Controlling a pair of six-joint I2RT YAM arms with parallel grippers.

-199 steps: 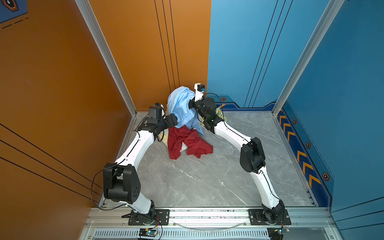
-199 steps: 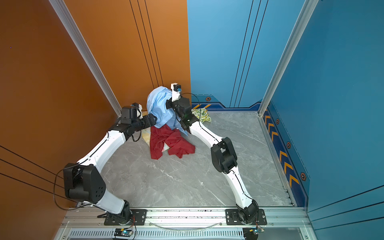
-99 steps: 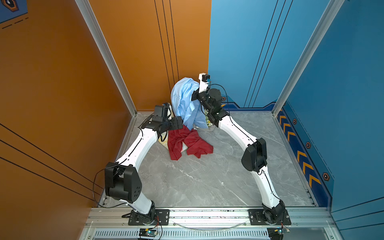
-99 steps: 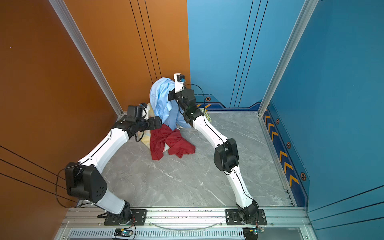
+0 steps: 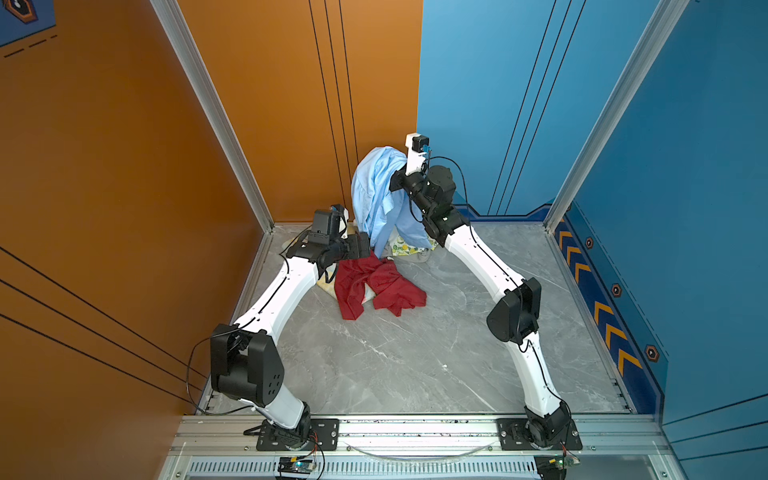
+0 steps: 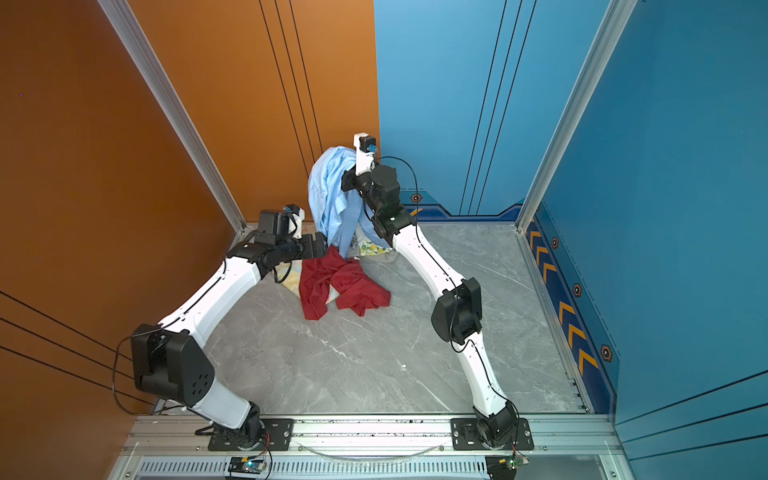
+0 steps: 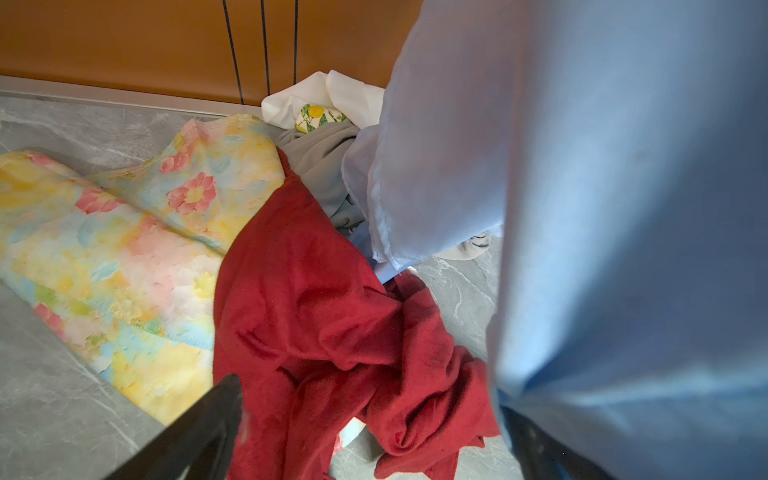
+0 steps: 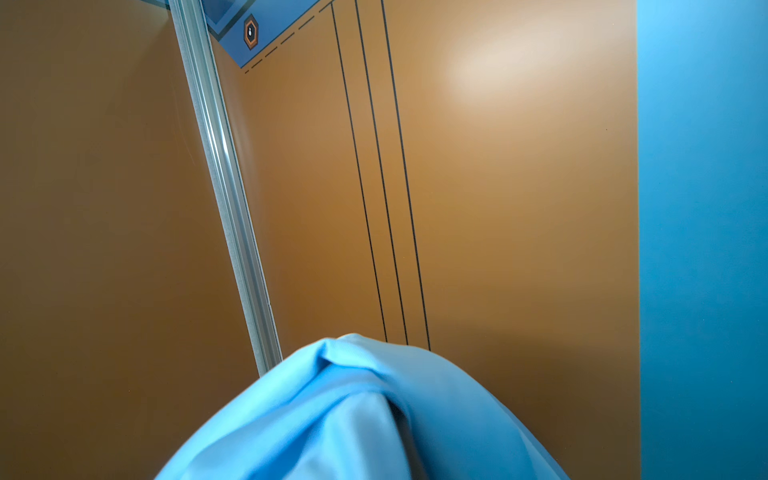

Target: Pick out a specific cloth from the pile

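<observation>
Next, I need to close my left gripper on the lower hanging fold [image 5: 373, 229] [image 7: 508, 388] of the light sky-blue cloth, well below my right gripper.
The light sky-blue cloth [image 5: 376, 187] [image 6: 328, 187] hangs high near the middle of the back wall, draped over my right gripper [image 5: 397, 183] [image 6: 347, 180], which is shut on it. In the right wrist view the cloth [image 8: 353, 415] covers the fingers. Its lower end trails onto the pile [image 5: 386, 257]. My left gripper [image 5: 365, 245] [image 6: 322, 245] [image 7: 370, 399] is open, low beside the hanging cloth [image 7: 623, 208] and above the dark red cloth [image 7: 316, 316]. The blue fabric partly hides one left finger.
On the floor lie the dark red cloth [image 5: 374, 286] [image 6: 340, 286], a pastel floral cloth [image 7: 124, 257], a grey cloth [image 7: 324, 166], a white cloth [image 7: 332, 91] and a lemon-print cloth [image 5: 405, 248]. The orange wall [image 5: 270, 104] and blue wall [image 5: 478, 104] stand close behind.
My right gripper has risen higher with the blue cloth, pulling more of it off the pile. My left gripper has moved right, up to the cloth's hanging lower part.
</observation>
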